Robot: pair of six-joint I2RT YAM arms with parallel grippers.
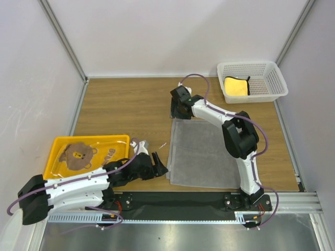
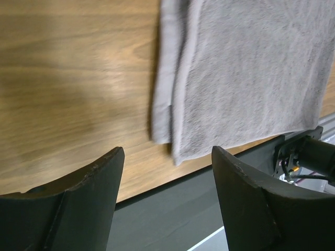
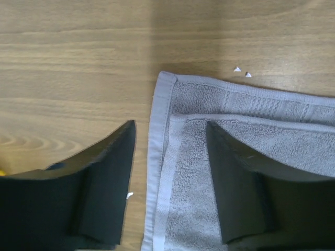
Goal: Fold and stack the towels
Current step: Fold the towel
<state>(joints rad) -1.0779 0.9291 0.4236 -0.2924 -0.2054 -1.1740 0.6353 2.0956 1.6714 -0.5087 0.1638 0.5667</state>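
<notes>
My right gripper should pinch the top layer's corner (image 3: 178, 118) to line up the grey towel's layers, because the top layer ends short of the bottom layer's far edge.
A grey towel (image 1: 201, 154) lies folded flat in the middle of the table. My right gripper (image 1: 180, 111) is at its far left corner, open. In the right wrist view its jaws straddle the hemmed left edge of the grey towel (image 3: 235, 172), one finger (image 3: 104, 178) over the wood and the other over the cloth. My left gripper (image 1: 159, 166) is open at the near left corner. That corner of the grey towel (image 2: 235, 78) lies just beyond its fingertips. The bear towel (image 1: 78, 155) lies in the yellow tray. The plain yellow towel (image 1: 235, 86) sits in the basket.
The yellow tray (image 1: 89, 138) sits at the near left, beside my left arm. The white mesh basket (image 1: 251, 64) stands at the far right corner. A black base rail (image 1: 183, 200) runs along the near table edge, under the left gripper. White walls enclose the table.
</notes>
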